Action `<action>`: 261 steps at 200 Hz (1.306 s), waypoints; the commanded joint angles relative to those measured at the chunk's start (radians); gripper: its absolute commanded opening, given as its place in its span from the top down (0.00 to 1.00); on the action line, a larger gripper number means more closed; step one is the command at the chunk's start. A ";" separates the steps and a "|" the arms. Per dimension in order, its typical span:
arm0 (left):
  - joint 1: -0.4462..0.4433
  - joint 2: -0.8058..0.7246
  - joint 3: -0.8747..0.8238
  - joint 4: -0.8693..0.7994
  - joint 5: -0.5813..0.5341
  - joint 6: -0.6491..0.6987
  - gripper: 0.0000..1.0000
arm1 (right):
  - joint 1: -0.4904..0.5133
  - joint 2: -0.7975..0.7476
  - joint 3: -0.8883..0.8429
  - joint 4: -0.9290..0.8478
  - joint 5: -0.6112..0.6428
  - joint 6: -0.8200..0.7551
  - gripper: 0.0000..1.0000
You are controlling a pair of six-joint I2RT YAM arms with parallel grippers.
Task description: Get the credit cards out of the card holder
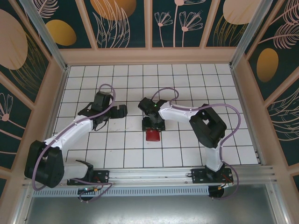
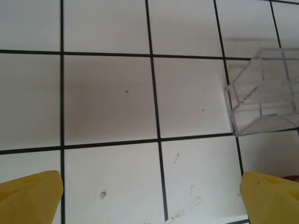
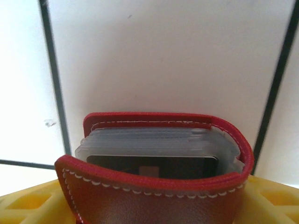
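My right gripper reaches across the card holder from fold to open edge, so it should pinch only the card holder's folded side [image 3: 244, 156] and leave the open edge free for my left gripper.
The red card holder [image 3: 140, 205] stands between the yellow fingers [image 3: 28, 203] of my right gripper [image 3: 152, 198], which is shut on its sides. Its top gapes open, showing clear plastic sleeves and one dark credit card [image 3: 187, 166] tucked inside. From above, the card holder [image 1: 153, 136] sits at the tip of the right gripper [image 1: 153, 127] near the table's middle. My left gripper [image 1: 103, 114] hovers to the left of it, open, with bare tile between its yellow fingertips [image 2: 28, 196].
A small clear plastic box [image 2: 264, 93] stands on the white tiled table [image 2: 107, 93] just ahead and right of the left gripper. Wooden walls [image 1: 149, 56] enclose the table on three sides, and a metal rail [image 1: 154, 175] runs along the near edge.
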 commanded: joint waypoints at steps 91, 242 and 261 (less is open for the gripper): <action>-0.117 -0.039 -0.002 -0.021 -0.011 -0.122 0.06 | -0.028 -0.242 -0.139 0.136 -0.069 0.028 0.06; -0.453 0.230 0.127 0.043 0.045 -0.340 0.50 | -0.224 -0.378 -0.578 0.556 -0.477 -0.069 0.50; -0.474 0.264 0.154 0.008 0.018 -0.340 0.55 | -0.226 -0.365 -0.585 0.567 -0.474 -0.072 0.52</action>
